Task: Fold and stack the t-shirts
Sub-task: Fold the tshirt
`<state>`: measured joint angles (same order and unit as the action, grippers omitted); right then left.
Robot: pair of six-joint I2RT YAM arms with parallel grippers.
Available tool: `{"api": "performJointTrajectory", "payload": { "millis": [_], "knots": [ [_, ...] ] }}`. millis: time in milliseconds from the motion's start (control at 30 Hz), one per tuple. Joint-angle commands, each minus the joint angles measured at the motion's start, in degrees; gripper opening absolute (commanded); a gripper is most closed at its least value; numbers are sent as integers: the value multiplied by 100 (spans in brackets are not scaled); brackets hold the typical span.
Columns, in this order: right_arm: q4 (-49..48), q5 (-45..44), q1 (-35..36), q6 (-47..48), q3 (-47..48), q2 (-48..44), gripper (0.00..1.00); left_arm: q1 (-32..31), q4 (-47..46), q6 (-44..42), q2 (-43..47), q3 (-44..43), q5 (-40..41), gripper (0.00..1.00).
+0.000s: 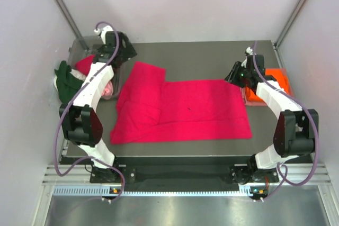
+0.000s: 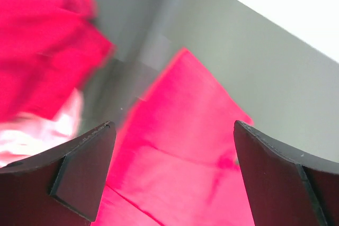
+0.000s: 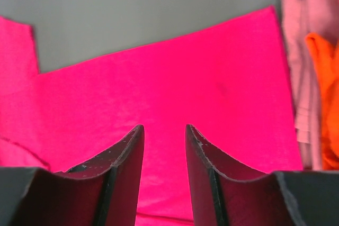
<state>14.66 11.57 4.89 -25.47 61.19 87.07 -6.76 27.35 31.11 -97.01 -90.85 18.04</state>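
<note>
My left gripper is to close next on the far sleeve corner [image 1: 137, 63] [image 2: 184, 54] of the crimson red t-shirt, the one nearest the clear grey bin.
A crimson red t-shirt [image 1: 185, 109] lies spread flat across the middle of the table, with one sleeve [image 1: 147, 75] pointing to the back left. My left gripper [image 1: 125, 52] hovers over that sleeve corner [image 2: 180, 146]. It is wide open [image 2: 174, 126] and holds nothing. At the shirt's right edge, my right gripper [image 1: 234, 75] stands partly open [image 3: 164, 127] above the red cloth [image 3: 159, 78], with nothing between its fingers. On the right, an orange t-shirt [image 1: 278, 80] lies on a salmon pink one [image 1: 253, 99].
A clear grey bin [image 1: 79, 41] at the back left holds a dark green shirt [image 1: 64, 80], a red one [image 1: 85, 64] and a pale pink one [image 1: 108, 89]. White walls close in the table on three sides.
</note>
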Motion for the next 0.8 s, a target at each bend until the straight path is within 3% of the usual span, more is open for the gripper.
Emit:
{"api": "performJointTrajectory", "payload": {
  "millis": [0, 233, 367, 567, 767],
  "knots": [
    [151, -533, 4, 139, 331, 231, 37, -280, -248, -193, 104, 216, -248, 96],
    [740, -1060, -269, 192, 1079, 758, 36, -721, -749, -360, -28, 630, -143, 96],
    [959, -1482, -339, 131, 1325, 1258, 34, -721, -670, -544, -476, 288, -100, 96],
    [1091, -1447, -636, 130, 1659, 1838, 34, -721, -380, -905, -1293, -467, 603, 95],
    [1268, -1473, -822, 69, 2265, 2621, 34, -721, -187, -879, -1926, -1127, 525, 94]
  ]
}}
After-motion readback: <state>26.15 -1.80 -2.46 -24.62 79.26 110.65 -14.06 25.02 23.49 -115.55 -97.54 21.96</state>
